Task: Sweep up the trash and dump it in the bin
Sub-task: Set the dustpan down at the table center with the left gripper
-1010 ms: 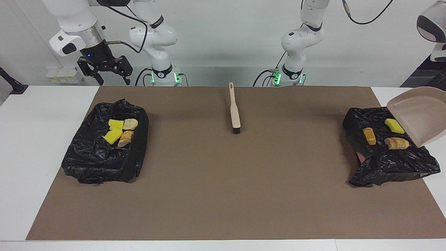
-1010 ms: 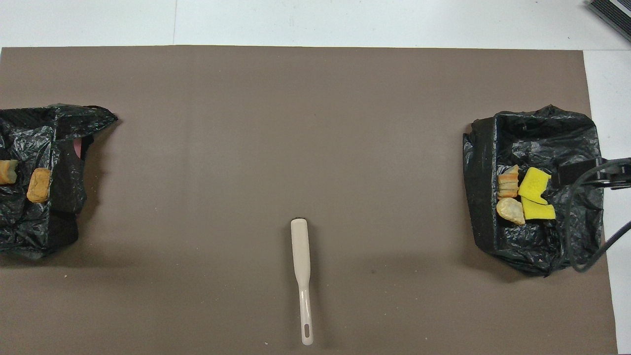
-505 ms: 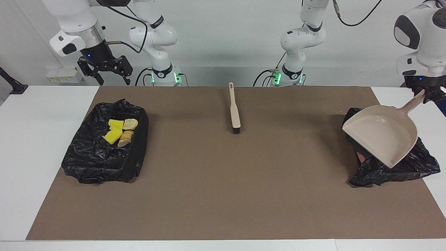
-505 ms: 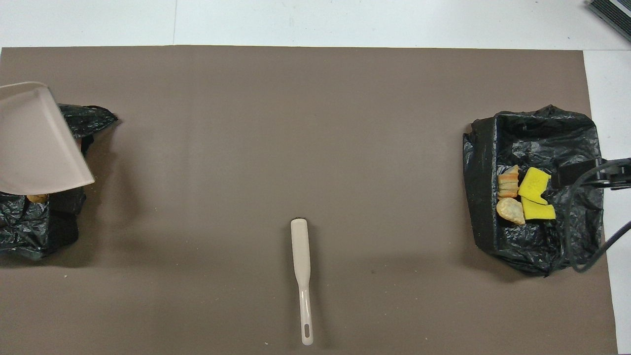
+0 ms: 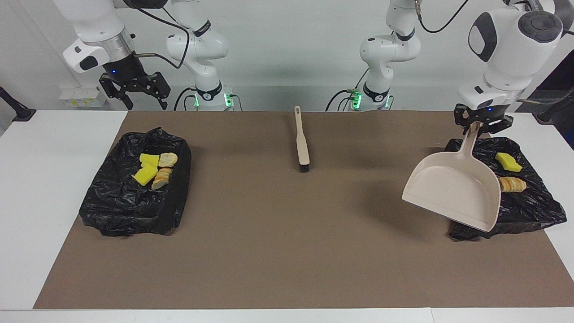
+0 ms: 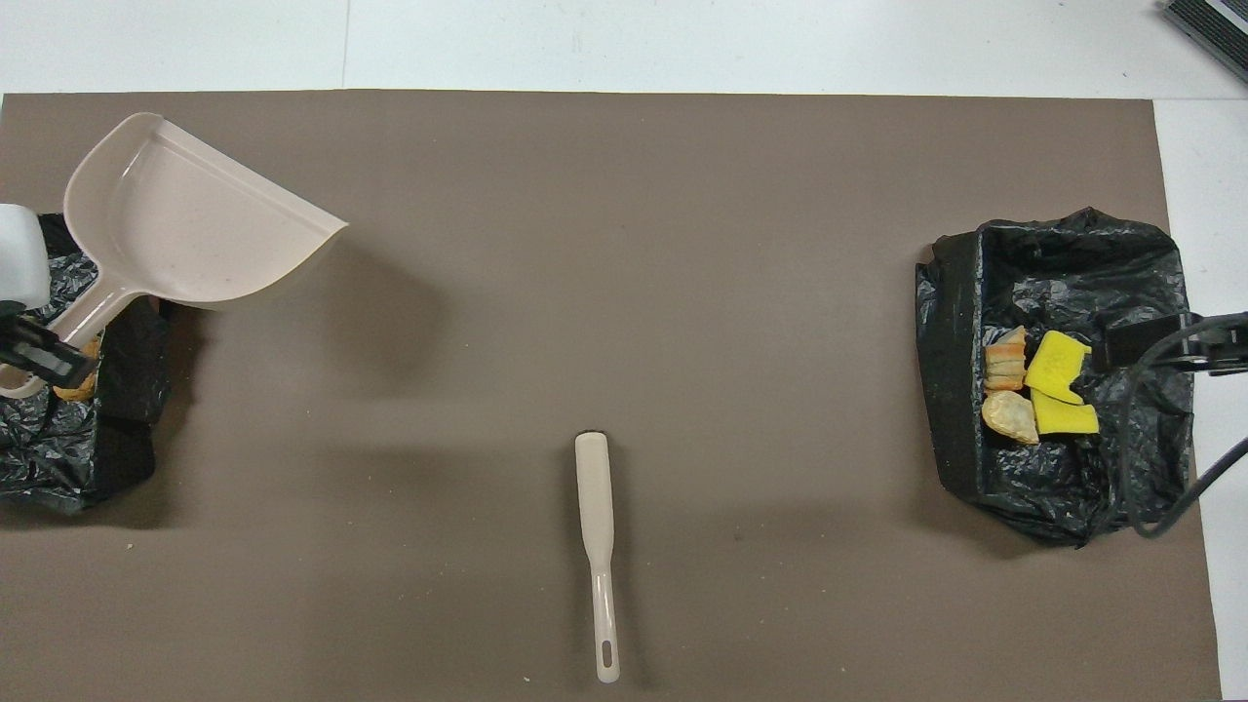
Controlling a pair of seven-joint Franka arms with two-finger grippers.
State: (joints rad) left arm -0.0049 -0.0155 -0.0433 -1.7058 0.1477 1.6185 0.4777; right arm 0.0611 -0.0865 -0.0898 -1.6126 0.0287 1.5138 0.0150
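Next, I set the beige dustpan free from my left gripper on the brown mat [image 6: 592,285], just past the bristle end of the brush and in line with it.
My left gripper [image 5: 478,125] is shut on the handle of a beige dustpan [image 5: 453,188], which hangs tilted and empty in the air, partly over the black-lined bin [image 5: 533,206] at the left arm's end and partly over the mat beside it. In that bin lie trash pieces: a yellow sponge chunk [image 5: 508,162] and a bread piece [image 5: 512,184]. The bin [image 5: 130,211] at the right arm's end holds yellow sponge chunks [image 5: 145,172] and bread pieces [image 5: 163,175]. My right gripper [image 5: 145,101] hangs open and empty above the table edge near that bin.
A beige brush [image 5: 302,143] with dark bristles lies on the brown mat [image 5: 287,251] midway between the bins, its handle toward the robots. A black cable [image 6: 1150,458] hangs over the bin at the right arm's end.
The left arm swung the dustpan out from over its bin toward the table's middle and turned it, uncovering the sponge and bread in the bin. The right arm has stayed still.
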